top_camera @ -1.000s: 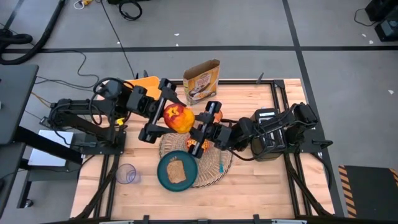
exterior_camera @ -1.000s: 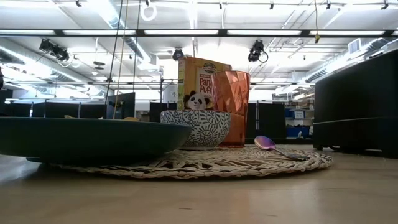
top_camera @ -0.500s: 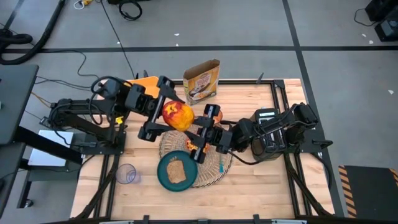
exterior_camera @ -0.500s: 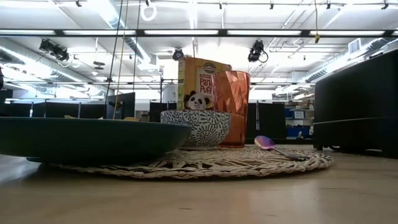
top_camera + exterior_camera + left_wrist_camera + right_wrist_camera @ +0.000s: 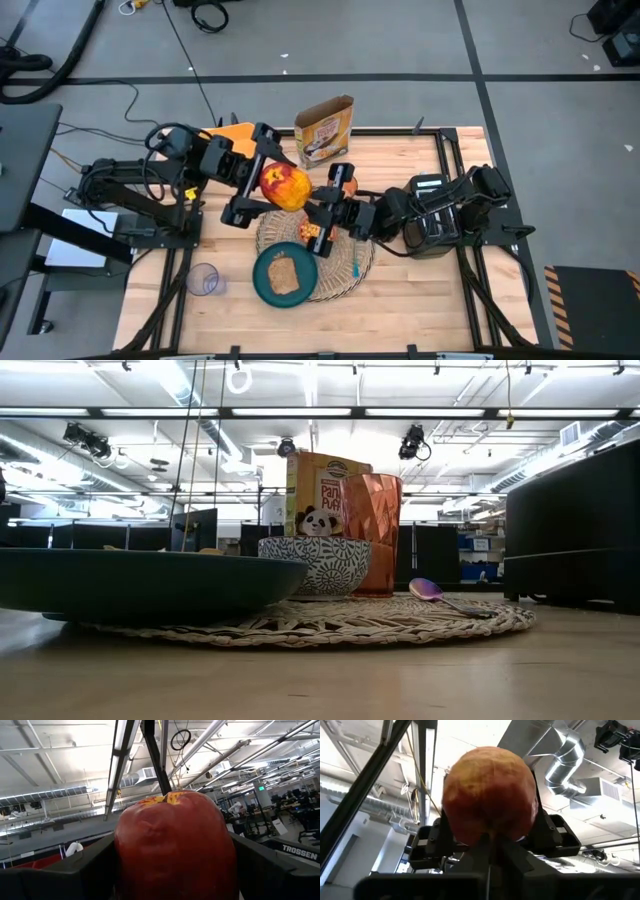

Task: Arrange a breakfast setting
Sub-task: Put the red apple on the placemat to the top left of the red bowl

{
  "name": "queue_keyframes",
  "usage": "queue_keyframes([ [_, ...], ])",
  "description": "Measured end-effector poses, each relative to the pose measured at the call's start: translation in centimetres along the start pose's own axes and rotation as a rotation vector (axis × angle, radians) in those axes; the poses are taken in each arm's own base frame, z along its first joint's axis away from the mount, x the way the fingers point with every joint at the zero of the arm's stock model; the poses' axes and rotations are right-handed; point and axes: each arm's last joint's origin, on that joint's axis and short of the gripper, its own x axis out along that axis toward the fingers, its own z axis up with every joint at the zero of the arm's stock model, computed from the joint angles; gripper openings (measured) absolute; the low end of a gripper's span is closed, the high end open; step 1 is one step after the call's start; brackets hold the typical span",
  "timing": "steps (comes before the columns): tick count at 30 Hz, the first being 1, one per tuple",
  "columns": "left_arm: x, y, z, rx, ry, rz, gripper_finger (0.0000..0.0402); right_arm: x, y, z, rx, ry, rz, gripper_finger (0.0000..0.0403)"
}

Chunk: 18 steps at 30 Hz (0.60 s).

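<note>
Next, I open my right gripper and pinch the apple's stem (image 5: pixel 491 827) before my left gripper lets go of the apple, because my left gripper's fingers cover the apple's sides.
My left gripper (image 5: pixel 268 180) is shut on the red and yellow apple (image 5: pixel 284 187), high above the far left rim of the woven placemat (image 5: pixel 343 270). The apple fills the left wrist view (image 5: pixel 175 845). My right gripper (image 5: pixel 322 210) hovers over the mat just right of the apple and looks up at it (image 5: pixel 490 795). On the mat stand the teal plate with toast (image 5: pixel 285 276), the patterned bowl of orange cereal (image 5: pixel 315 565) and the orange cup (image 5: pixel 372 530). The spoon (image 5: pixel 355 262) lies on the mat's right part. My left gripper pinches the apple between its two fingers (image 5: pixel 95 865), one on each opposite side (image 5: pixel 124 850). The fingers slant upward toward the table's right. The apple is lifted clear, above the mat and the bowl.
A cereal box (image 5: pixel 325 130) stands at the table's far edge. The black toaster (image 5: pixel 430 215) sits on the right under my right arm. The orange bin (image 5: pixel 235 133) is at the far left. A clear cup (image 5: pixel 204 280) stands near the left front.
</note>
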Motion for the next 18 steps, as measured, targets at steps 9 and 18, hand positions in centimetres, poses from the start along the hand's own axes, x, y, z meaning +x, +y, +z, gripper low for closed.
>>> queue_keyframes([
  [9, -0.01, 0.01, -0.03, 0.000, 0.001, 0.001, 0.0330, 0.11, -0.32, -0.42, 0.004, 0.025, 0.001, 0.0060],
  [18, -0.01, -0.01, -0.03, 0.000, 0.001, -0.006, 0.0330, 0.13, -0.37, -0.44, 0.015, 0.005, 0.026, 0.0147],
])
